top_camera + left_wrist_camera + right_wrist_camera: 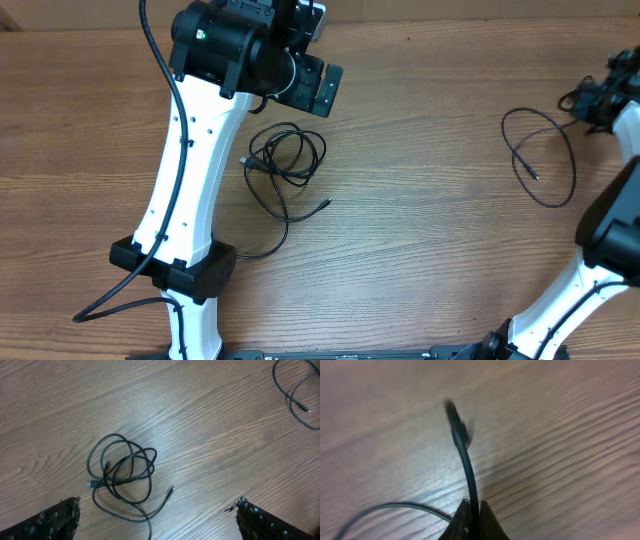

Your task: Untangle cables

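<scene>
The second cable's loose end sits inside its wide loop, so I should swing the held end outward with my right gripper, lay it down and grab the crossing strands of cable (515,151).
A coiled black cable (285,160) lies on the wooden table just below my left gripper (318,88). It shows in the left wrist view (125,472) as a tangle of loops with a plug at its left and a free end at the lower right. My left gripper (157,520) is open above it and holds nothing. A second black cable (545,160) forms one wide loop at the right. My right gripper (590,100) is shut on that cable's end (462,455), which sticks out past the closed fingertips (474,510).
The left arm's white link (185,190) and its black base joint (175,265) stand left of the coil, with a thick black arm wire (110,300) trailing off. The right arm's white link (590,290) fills the lower right corner.
</scene>
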Controlling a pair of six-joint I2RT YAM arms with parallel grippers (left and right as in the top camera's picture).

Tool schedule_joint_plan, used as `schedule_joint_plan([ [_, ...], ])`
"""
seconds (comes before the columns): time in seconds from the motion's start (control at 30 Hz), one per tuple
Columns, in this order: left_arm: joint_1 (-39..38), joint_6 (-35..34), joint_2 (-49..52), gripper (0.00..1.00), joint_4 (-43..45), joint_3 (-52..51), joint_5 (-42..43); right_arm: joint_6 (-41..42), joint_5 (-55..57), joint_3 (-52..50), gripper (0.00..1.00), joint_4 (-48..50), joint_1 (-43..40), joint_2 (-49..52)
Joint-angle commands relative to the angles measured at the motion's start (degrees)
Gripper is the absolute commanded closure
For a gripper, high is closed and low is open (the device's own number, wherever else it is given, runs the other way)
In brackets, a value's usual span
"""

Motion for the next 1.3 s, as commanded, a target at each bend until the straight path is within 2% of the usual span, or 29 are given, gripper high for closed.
schedule_joint_plan([
  [0.0,-0.31,1.2,-0.5,0.0,0.96,0.22,0.5,0.15,-0.48,0.94,0.96,0.85,0.15,-0.28],
  [0.03,-0.35,1.07,-0.5,0.0,1.33,0.22,0.5,0.17,-0.48,1.31,0.97,0.59,0.15,-0.39],
  [0.07,-0.35,1.07,-0.5,0.0,1.66,0.22,0.5,0.17,-0.48,1.97,0.77,-0.15,0.13,-0.39],
  [0.13,-0.35,1.09,-0.5,0.0,1.9,0.22,0.48,0.17,-0.48,3.67,0.0,-2.71,0.13,-0.39],
  [0.3,-0.35,1.16,-0.5,0.0,1.7,0.22,0.39,0.37,-0.74,9.68,0.0,-12.02,0.15,-1.38],
  [0.43,-0.35,1.55,-0.5,0.0,1.73,0.22,0.04,4.31,-0.72,13.29,0.0,-18.03,0.35,-6.62],
  [0.6,-0.33,1.64,-0.52,0.0,1.62,0.24,-0.02,11.17,-0.74,13.44,0.0,-23.93,0.2,-16.83],
  [0.7,-0.33,2.64,-0.52,0.0,1.66,0.24,-0.04,11.08,-0.7,13.44,0.0,-29.11,0.26,-22.08],
  [0.9,-0.33,4.44,-0.52,0.0,1.44,0.24,-0.42,16.15,-4.09,13.42,0.0,-39.63,1.62,-26.49],
  [1.07,-0.24,4.83,-0.52,0.01,0.83,0.24,-0.39,8.57,-5.84,8.57,0.0,-46.03,3.48,-26.45],
  [1.27,-0.22,5.2,-0.52,0.0,0.72,0.24,-0.13,-4.85,-8.17,-2.27,0.0,-43.25,10.14,-26.43],
])
